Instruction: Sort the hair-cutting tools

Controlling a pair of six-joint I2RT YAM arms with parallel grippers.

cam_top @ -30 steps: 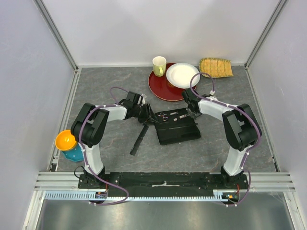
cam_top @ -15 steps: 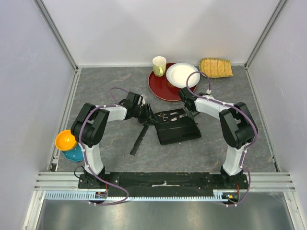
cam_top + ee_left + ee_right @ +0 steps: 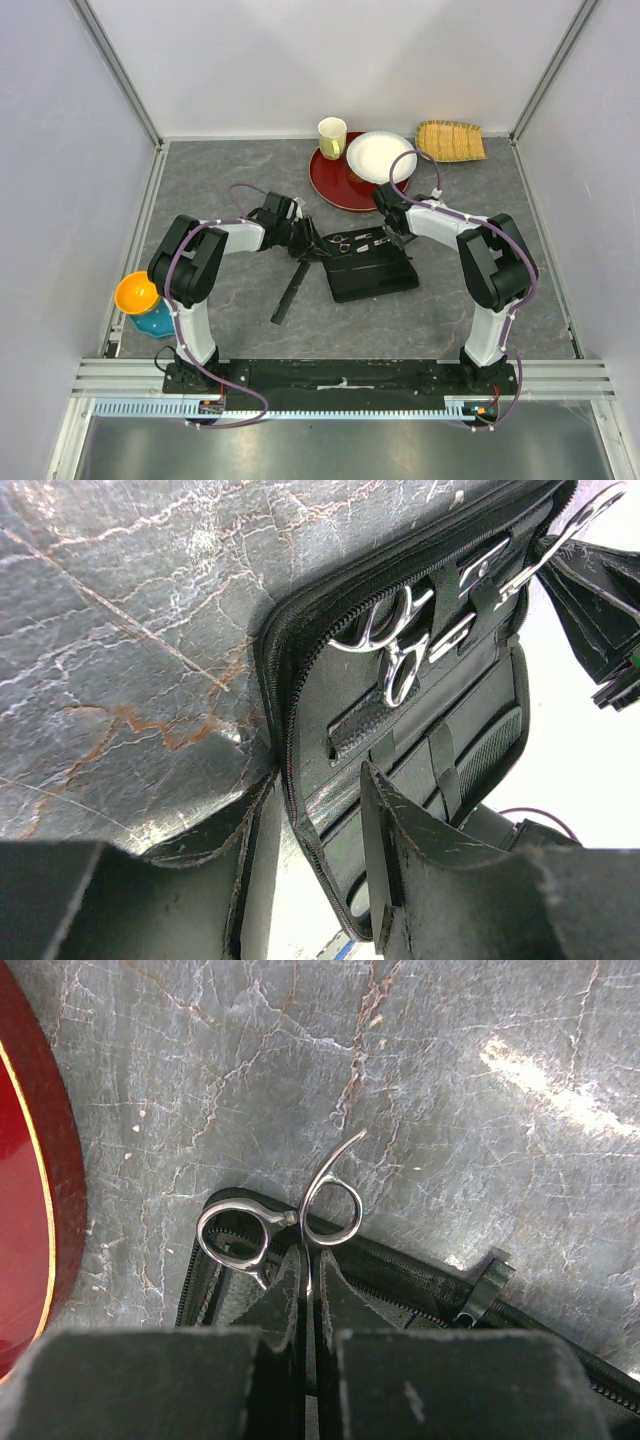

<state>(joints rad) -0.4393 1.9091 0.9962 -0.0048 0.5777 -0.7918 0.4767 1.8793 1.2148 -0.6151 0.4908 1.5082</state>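
The scissors tilt up out of the case's strap, so my right gripper needs to keep hold of the shank and lay the scissors (image 3: 240, 1232) flat in the case.
An open black case (image 3: 375, 275) lies mid-table. One pair of silver scissors (image 3: 340, 242) sits strapped inside it, and shows in the left wrist view (image 3: 400, 670). My right gripper (image 3: 392, 237) is shut on the second pair of scissors (image 3: 355, 1210) at the case's far edge (image 3: 440, 1260), handle rings pointing away; the fingers (image 3: 345, 1290) pinch its shank. My left gripper (image 3: 312, 248) is open, its fingers (image 3: 385, 820) straddling the case's left rim (image 3: 290, 780). A long flat black comb (image 3: 288, 295) lies on the table left of the case. I cannot make out the thicker comb-like tool.
A red round tray (image 3: 335, 180) with a white plate (image 3: 378, 156) and a pale cup (image 3: 332, 135) stands behind the case. A woven mat (image 3: 450, 140) lies at the back right. An orange bowl (image 3: 138, 293) sits on a teal stand at the left edge.
My right gripper shifted slightly left along the case's far edge with the scissors in it. The left arm, case and comb have not moved.
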